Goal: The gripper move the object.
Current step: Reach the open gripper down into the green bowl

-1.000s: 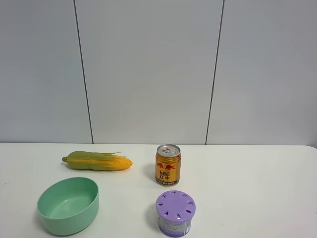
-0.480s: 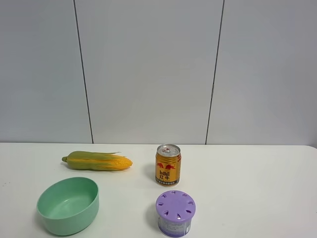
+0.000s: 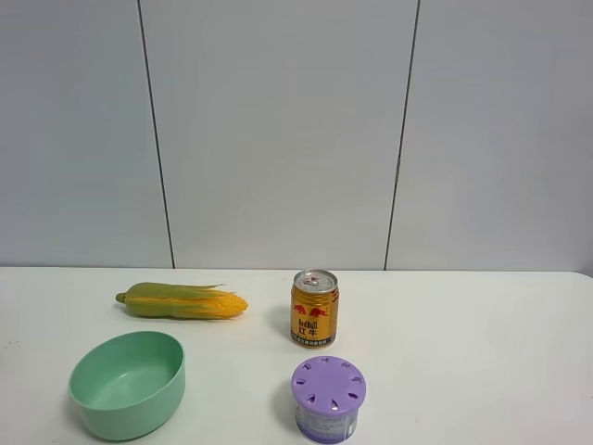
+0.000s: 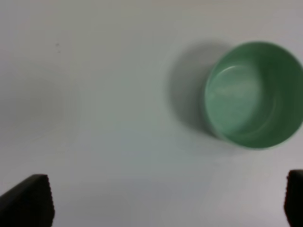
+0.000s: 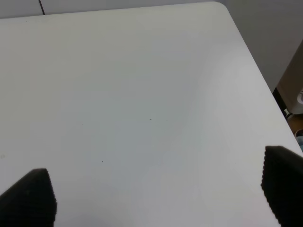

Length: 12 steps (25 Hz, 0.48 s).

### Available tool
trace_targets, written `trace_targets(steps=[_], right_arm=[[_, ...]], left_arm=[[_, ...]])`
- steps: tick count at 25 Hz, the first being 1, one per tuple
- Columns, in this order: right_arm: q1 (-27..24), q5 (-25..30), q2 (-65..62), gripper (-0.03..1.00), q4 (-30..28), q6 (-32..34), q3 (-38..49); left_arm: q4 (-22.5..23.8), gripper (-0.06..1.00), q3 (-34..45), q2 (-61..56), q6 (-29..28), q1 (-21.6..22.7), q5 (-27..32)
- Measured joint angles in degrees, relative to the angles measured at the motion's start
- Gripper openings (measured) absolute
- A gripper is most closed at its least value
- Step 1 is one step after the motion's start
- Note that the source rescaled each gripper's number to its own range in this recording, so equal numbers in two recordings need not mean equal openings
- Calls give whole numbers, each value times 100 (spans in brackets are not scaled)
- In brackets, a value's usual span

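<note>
My left gripper is going to close on the rim (image 3: 74,370) (image 4: 205,100) of the mint-green bowl, on the side that is farthest away from the purple-lidded container.
The mint-green bowl (image 3: 128,384) stands upright and empty at the front left of the white table. It also shows in the left wrist view (image 4: 253,94), seen from above. My left gripper (image 4: 163,203) hangs above bare table beside the bowl, its black fingertips (image 4: 29,201) wide apart and empty. My right gripper (image 5: 156,194) is open and empty above bare table near the table's corner. Neither gripper shows in the exterior high view.
A corn cob (image 3: 182,300) lies behind the bowl. A gold can (image 3: 314,309) stands at the middle. A purple-lidded container (image 3: 328,399) stands in front of the can. The table's right edge (image 5: 255,71) shows in the right wrist view.
</note>
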Motion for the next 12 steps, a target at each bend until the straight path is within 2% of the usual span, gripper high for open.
trace_targets(steps=[8, 12], right_arm=[[0, 0, 0, 100, 0, 0, 0], [0, 0, 0, 100, 0, 0, 0]], left_arm=[[38, 100, 0, 774, -34, -1202, -271], [104, 100, 0, 1179, -40, -1524, -288]])
